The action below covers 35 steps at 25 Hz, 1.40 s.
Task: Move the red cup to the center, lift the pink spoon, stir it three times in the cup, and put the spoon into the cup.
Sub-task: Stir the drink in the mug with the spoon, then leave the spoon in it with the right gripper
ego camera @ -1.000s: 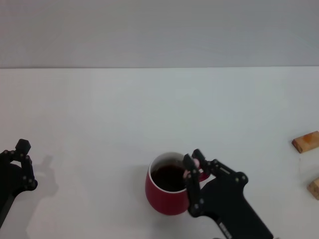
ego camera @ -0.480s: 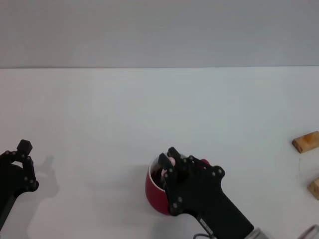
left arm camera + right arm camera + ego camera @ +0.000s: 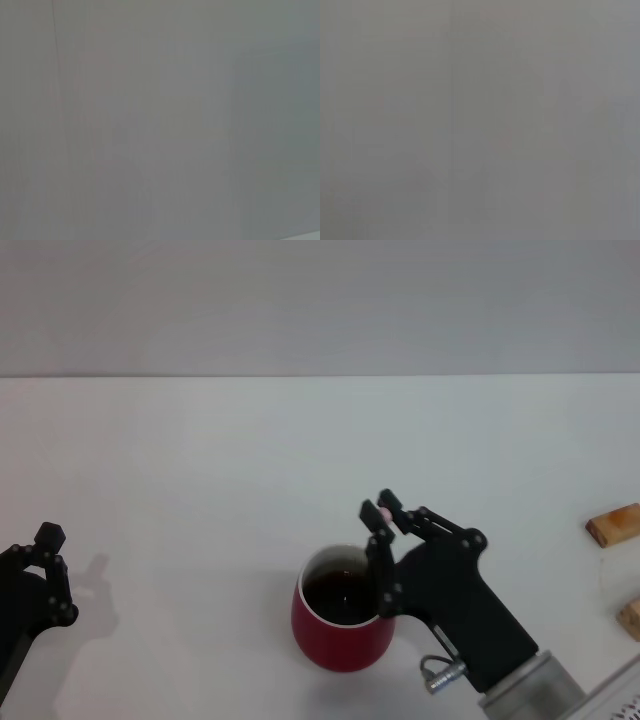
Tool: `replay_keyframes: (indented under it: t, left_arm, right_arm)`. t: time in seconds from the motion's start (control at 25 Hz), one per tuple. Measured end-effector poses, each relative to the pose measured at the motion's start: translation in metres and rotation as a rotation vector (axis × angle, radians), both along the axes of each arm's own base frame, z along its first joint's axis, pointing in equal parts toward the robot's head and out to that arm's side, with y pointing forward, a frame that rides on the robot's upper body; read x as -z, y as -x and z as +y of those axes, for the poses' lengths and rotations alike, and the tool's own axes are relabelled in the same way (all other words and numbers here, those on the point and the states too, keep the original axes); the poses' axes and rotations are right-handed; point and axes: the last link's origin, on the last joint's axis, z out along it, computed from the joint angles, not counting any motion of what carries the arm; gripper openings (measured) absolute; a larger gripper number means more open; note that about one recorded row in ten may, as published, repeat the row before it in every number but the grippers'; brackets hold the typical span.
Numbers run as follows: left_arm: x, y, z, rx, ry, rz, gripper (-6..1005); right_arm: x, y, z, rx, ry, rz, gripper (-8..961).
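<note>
I should let go of the pink spoon with my right gripper so that it stays in the dark liquid, leaning against the red cup's near rim (image 3: 358, 621). The spoon is now just behind the cup's rim.
The red cup (image 3: 340, 632) stands on the white table near the front, a little right of the middle, with dark liquid showing inside its white wall. My right gripper (image 3: 382, 514) hangs just behind and to the right of the cup's rim, shut on the pink spoon (image 3: 384, 512). Only a small pink tip of the spoon shows between the fingers; the rest is hidden by the gripper. My left gripper (image 3: 30, 545) sits parked at the table's front left, shut and holding nothing. Both wrist views are plain grey and show nothing.
Two light wooden blocks lie at the right edge, one (image 3: 612, 525) farther back and one (image 3: 630, 618) nearer. The white table (image 3: 300, 460) stretches back to a grey wall.
My right gripper swung left over the cup's mouth half a second ago, then came back right and toward the rear, so the liquid shows again. The cup and left arm stayed put.
</note>
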Motion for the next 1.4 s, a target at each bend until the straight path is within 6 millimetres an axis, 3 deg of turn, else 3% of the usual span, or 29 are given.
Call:
replay_keyframes:
  t: [0.28, 0.6, 0.84, 1.16, 1.4]
  left_arm:
    - [0.001, -0.001, 0.000, 0.002, 0.002, -0.003, -1]
    - [0.002, -0.001, 0.000, 0.005, 0.007, -0.003, -1]
    - [0.002, -0.001, -0.001, 0.007, 0.011, -0.001, -1]
    - [0.001, 0.000, -0.001, 0.003, 0.012, 0.003, -1]
    - [0.001, 0.000, -0.002, 0.002, 0.009, 0.000, -1]
  right_arm:
    - [0.000, -0.014, -0.019, 0.067, 0.006, 0.008, 26]
    - [0.014, 0.004, -0.049, 0.030, 0.113, 0.057, 25]
    - [0.020, 0.011, -0.043, -0.005, 0.143, 0.036, 26]
    - [0.015, 0.017, -0.013, -0.049, 0.099, 0.008, 27]
    - [0.022, 0.017, -0.001, -0.048, 0.182, 0.015, 39]
